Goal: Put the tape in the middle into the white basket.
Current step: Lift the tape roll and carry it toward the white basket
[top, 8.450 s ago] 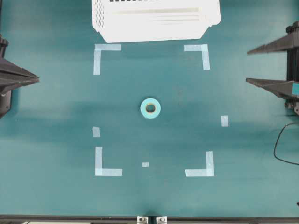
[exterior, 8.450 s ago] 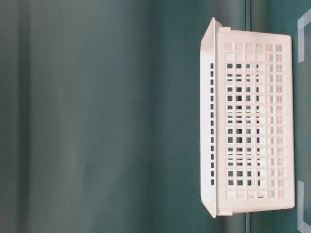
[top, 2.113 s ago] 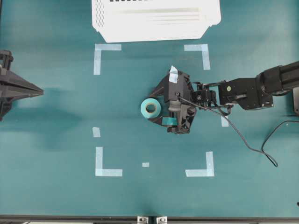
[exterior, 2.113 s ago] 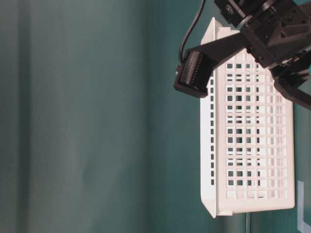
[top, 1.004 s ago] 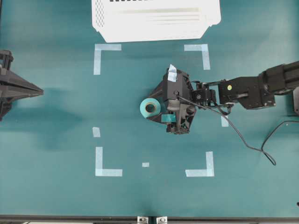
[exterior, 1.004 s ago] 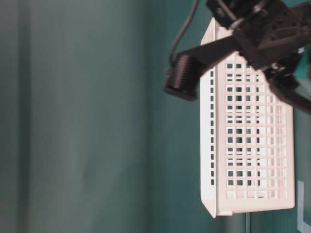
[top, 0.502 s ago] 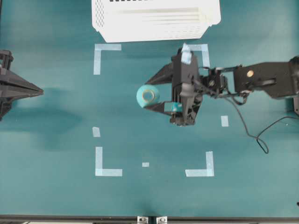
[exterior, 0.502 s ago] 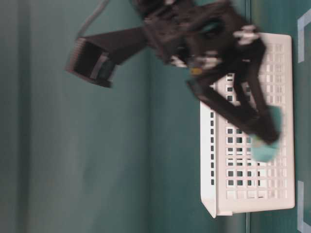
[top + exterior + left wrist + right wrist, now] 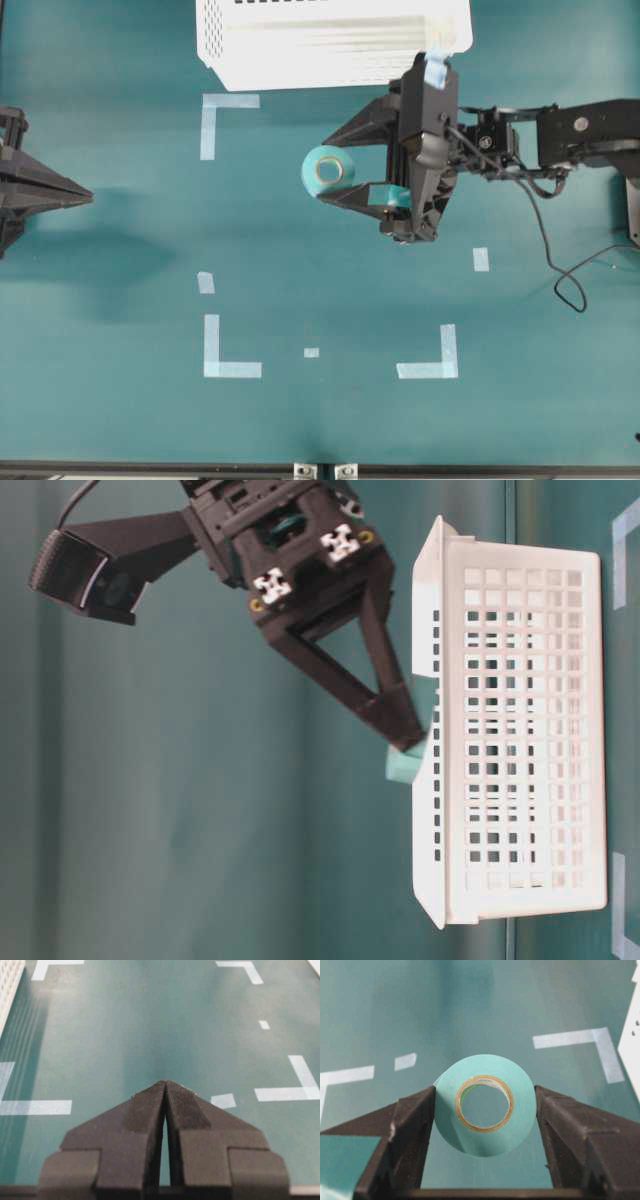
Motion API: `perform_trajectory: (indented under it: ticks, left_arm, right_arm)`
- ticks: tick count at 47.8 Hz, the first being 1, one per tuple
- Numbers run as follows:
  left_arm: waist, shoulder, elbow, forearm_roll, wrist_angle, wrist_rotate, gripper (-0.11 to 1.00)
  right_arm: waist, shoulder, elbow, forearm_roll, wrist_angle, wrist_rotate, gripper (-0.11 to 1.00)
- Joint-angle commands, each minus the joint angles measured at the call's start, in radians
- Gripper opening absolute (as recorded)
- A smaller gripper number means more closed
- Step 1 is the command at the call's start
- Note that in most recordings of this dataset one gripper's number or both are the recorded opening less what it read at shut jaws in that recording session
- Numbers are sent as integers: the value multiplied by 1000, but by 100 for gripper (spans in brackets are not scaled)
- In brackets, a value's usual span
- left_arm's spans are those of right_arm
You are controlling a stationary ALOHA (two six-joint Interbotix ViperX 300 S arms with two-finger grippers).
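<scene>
My right gripper is going to let go of the tape above the white basket's bottom, over the end (image 9: pixel 376 36) toward the right arm.
The tape (image 9: pixel 328 170), a light-teal roll with a tan core, hangs above the table just in front of the white basket (image 9: pixel 330 40). My right gripper (image 9: pixel 323 172) is shut on it, one finger on each side of the roll. In the right wrist view the tape (image 9: pixel 485 1105) sits squeezed between the two black fingers (image 9: pixel 415 1130), with the basket (image 9: pixel 632 1050) at the right edge. From table level, the tape (image 9: pixel 405 767) hangs beside the rim of the basket (image 9: pixel 520 740). My left gripper (image 9: pixel 88 197) rests shut at the left edge, its tips (image 9: pixel 164 1083) pressed together over bare table.
Pale-blue corner marks (image 9: pixel 228 102) and small strips (image 9: pixel 481 259) lie flat on the teal table. A black cable (image 9: pixel 560 270) trails from the right arm (image 9: pixel 560 135) across the table's right side.
My right gripper has lifted the tape off the table's middle and carried it toward the basket. The left arm has stayed still.
</scene>
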Motion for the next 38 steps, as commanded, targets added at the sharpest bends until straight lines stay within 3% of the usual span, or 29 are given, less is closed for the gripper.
perform_trajectory:
  ticks: [1, 38]
  left_arm:
    - [3, 8, -12, -2, -9, 0, -11]
    - [3, 8, -12, -2, -9, 0, -11]
  right_arm:
    - [-12, -26, -20, -6, -3, -2, 67]
    - [-324, -29, -21, -57, -2, -6, 67]
